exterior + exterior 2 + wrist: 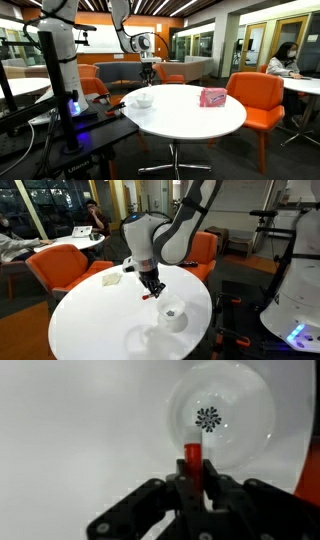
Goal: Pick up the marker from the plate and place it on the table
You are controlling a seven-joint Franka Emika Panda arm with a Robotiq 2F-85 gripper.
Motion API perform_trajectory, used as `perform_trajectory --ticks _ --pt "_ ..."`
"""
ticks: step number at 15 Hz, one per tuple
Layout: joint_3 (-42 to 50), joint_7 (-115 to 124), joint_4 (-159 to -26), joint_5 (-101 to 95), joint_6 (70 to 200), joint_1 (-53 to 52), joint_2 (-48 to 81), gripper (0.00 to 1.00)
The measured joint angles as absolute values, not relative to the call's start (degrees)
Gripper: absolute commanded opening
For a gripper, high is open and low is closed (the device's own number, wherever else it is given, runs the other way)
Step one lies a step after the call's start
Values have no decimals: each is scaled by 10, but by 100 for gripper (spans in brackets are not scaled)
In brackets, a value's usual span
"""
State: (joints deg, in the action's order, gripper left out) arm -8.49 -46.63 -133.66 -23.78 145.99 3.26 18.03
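Next, I release the marker on the bare table (pixel 157 95) (pixel 115 457) next to the bowl, toward the far edge of the table.
My gripper (pixel 193 472) is shut on the marker (pixel 192 455), a short red stick that stands up between the fingers. The bowl (pixel 240 430), a small round white dish with a dark flower mark at its centre, lies just beyond the fingertips and is empty. In an exterior view my gripper (pixel 152 291) hangs above the table (pixel 100 320), a little to the side of the bowl (pixel 174 314), and the marker's red tip (pixel 150 296) shows below the fingers. In an exterior view the gripper (pixel 148 78) is above the bowl (pixel 144 100).
A pink rectangular box (pixel 212 97) lies on the table, also seen in an exterior view (pixel 111 278). Orange chairs (pixel 256 98) ring the table. A person sits at another table behind (pixel 93 217). The robot's base stands on a dark bench (pixel 70 125).
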Motion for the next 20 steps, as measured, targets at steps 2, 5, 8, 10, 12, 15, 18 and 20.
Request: perform_trajectory --ticks 2,5,8,10,12,15,18,20 --pt "-84 -500 -1298 -263 1460 23 225 5" --pt "-81 -551 -1241 -304 1459 13 296 5" --pt "-73 -586 -1193 -350 1451 -7 352 5" --pt "-61 -594 -1167 -389 1450 -27 379 46" --pt "-49 -594 -1152 -420 1450 -42 391 59" --pt "-53 -606 -1150 -406 1446 -35 381 81" --pt "-95 -687 -1168 -282 1392 17 325 100" --pt "-113 -723 -1177 -192 1342 52 266 100"
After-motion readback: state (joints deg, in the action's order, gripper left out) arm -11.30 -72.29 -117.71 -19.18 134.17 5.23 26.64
